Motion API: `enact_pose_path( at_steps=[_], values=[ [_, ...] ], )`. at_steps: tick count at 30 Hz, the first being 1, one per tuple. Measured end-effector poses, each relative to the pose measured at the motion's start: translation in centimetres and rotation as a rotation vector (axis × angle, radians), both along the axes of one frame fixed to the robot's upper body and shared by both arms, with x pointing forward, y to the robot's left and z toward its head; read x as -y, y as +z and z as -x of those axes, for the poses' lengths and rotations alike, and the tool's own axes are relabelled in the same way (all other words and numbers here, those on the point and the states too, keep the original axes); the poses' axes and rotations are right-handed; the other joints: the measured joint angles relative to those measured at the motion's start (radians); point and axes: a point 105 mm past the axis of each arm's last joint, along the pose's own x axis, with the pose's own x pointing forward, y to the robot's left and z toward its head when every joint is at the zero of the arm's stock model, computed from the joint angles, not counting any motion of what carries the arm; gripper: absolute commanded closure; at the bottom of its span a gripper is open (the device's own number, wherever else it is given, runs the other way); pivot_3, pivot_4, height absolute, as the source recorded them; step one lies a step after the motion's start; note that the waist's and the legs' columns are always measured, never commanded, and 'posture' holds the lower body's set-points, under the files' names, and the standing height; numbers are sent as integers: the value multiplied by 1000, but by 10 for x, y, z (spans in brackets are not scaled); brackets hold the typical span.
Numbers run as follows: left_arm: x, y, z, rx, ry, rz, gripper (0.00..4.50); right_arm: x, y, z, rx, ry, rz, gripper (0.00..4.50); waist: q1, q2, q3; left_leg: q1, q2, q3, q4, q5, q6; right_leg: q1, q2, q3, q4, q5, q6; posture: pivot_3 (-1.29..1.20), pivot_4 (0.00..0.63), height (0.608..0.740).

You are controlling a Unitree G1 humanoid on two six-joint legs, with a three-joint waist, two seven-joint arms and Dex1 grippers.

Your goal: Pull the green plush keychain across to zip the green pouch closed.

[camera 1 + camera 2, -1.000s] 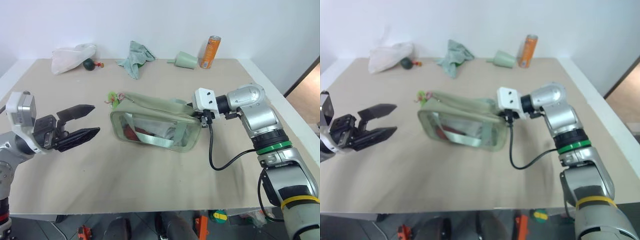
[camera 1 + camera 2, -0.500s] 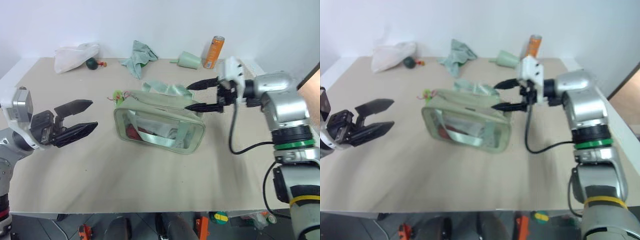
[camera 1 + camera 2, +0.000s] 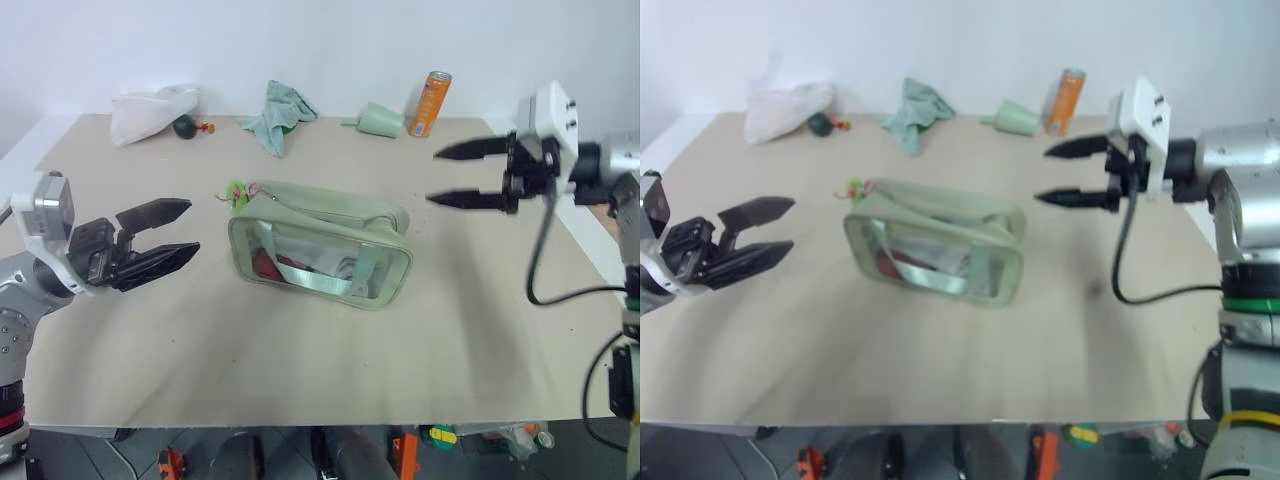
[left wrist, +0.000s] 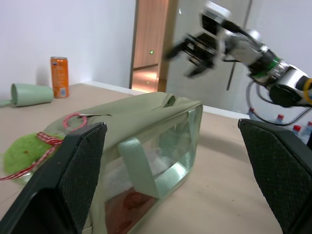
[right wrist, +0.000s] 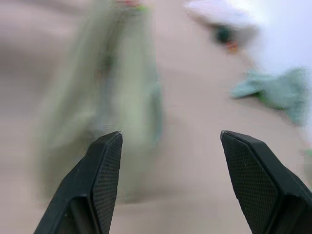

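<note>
My right gripper needs to pinch the pouch's front top corner (image 3: 402,249) while the green pouch's open end is loose, before my left gripper pulls the green plush keychain.
The green pouch (image 3: 320,250) lies mid-table, its clear window facing me. The green plush keychain (image 3: 236,190) hangs at the pouch's left end on a red string; it also appears in the left wrist view as the fuzzy keychain (image 4: 24,151) beside the pouch (image 4: 146,131). My left gripper (image 3: 192,228) hovers open a short way left of the pouch, pointing at it and holding nothing. My right gripper (image 3: 434,177) is open and empty, raised in the air to the right of the pouch, well apart from it. In the right wrist view the pouch (image 5: 117,97) is a blur beyond the fingers.
Along the back edge sit a white plastic bag (image 3: 148,110), a dark green ball (image 3: 180,126), a teal cloth (image 3: 278,112), a pale green cup (image 3: 378,120) on its side and an orange can (image 3: 430,90). Bare tabletop (image 3: 300,350) surrounds the pouch.
My right gripper left the pouch's right end, opened, and drew back up and to the right. The left gripper stayed where it was, open.
</note>
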Motion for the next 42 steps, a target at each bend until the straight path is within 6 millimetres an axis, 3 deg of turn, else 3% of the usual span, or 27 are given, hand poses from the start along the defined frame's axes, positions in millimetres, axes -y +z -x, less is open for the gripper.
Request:
enact_pose_path(
  at_steps=[2, 7, 16, 23, 24, 32, 42],
  values=[
    [0, 0, 0, 1, -3, -1, 0, -6, -12, 9, -57, 16, -11, 1188, -3, 0, 0, 0, 0, 1, 0, 0, 0, 0, 0, 1, 0, 1, 1, 0, 150, 740],
    [1, 0, 1, 1, -11, -2, 0, -21, -15, 21, -62, 26, -37, 1188, -3, 0, 0, 1, 0, 1, 1, 0, 0, 1, 0, 0, 0, 2, 2, 0, 150, 740],
    [6, -1, 0, -3, -32, -7, 0, -38, -32, 13, -81, 19, -79, 1188, -3, 0, 0, 0, 0, 1, 2, 0, 0, 0, 0, 1, 0, 2, 3, 0, 150, 740],
    [6, -1, -1, -4, -26, -5, 0, -45, -51, 4, -65, 19, -11, 1188, -3, 0, 0, 0, 0, 1, 2, 0, 0, 0, 0, 1, 0, 1, 2, 0, 150, 740],
    [6, -1, -1, -4, -26, -5, 0, -44, -53, 3, -67, 17, -6, 1722, -3, 0, 0, 0, 0, 1, 2, 0, 0, 0, 0, 1, 0, 1, 2, 0, 150, 740],
    [5, -2, -1, -8, -18, -3, 0, -43, -60, -1, -74, 25, -6, 4443, -3, 0, 0, 0, 0, 1, 1, 0, 0, 0, 0, 1, 0, 1, 2, 0, 150, 740],
    [-7, 1, -3, -5, 30, 23, 0, -42, -62, -3, -56, 82, 1, 4479, -3, 0, 0, 0, 0, 1, 1, 0, 0, 0, 1, 1, 0, 1, 2, 0, 150, 740]
  ],
)
